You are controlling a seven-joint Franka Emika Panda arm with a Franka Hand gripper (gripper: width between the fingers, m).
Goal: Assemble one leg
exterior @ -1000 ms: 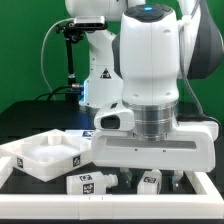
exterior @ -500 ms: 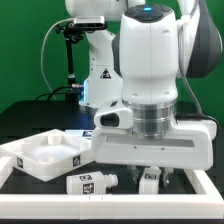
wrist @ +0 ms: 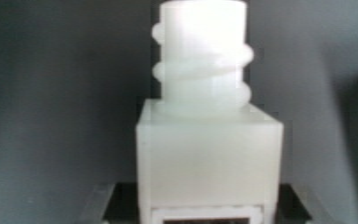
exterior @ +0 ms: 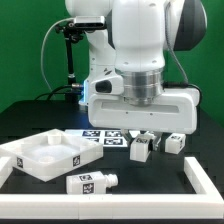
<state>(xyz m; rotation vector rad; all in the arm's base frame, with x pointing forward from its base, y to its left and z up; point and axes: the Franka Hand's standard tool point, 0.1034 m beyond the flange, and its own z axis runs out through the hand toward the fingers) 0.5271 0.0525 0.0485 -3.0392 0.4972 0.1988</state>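
Observation:
The leg will be released lying flat at the marker board's end (exterior: pixel 128 147) nearest the second leg.
My gripper (exterior: pixel 142 139) is shut on a leg (exterior: pixel 141 150), a small white post with a black-and-white tag, and holds it above the black table. In the wrist view the leg (wrist: pixel 208 150) fills the middle between my dark fingers (wrist: pixel 108 205). Its narrower ridged peg (wrist: pixel 202 50) points away from the gripper (wrist: pixel 208 207). A second leg (exterior: pixel 175 142) shows just to the exterior view's right of the held one. A third leg (exterior: pixel 90 182) lies on its side near the front.
The large flat white panel with a raised rim (exterior: pixel 22 160) lies at the exterior view's left. The marker board (exterior: pixel 108 137) lies behind it, under the arm. A white frame edge (exterior: pixel 205 180) runs along the table's front and right.
The arm has risen from low over the table and carried the leg up with it. The second leg and the marker board, hidden before by the arm, now show.

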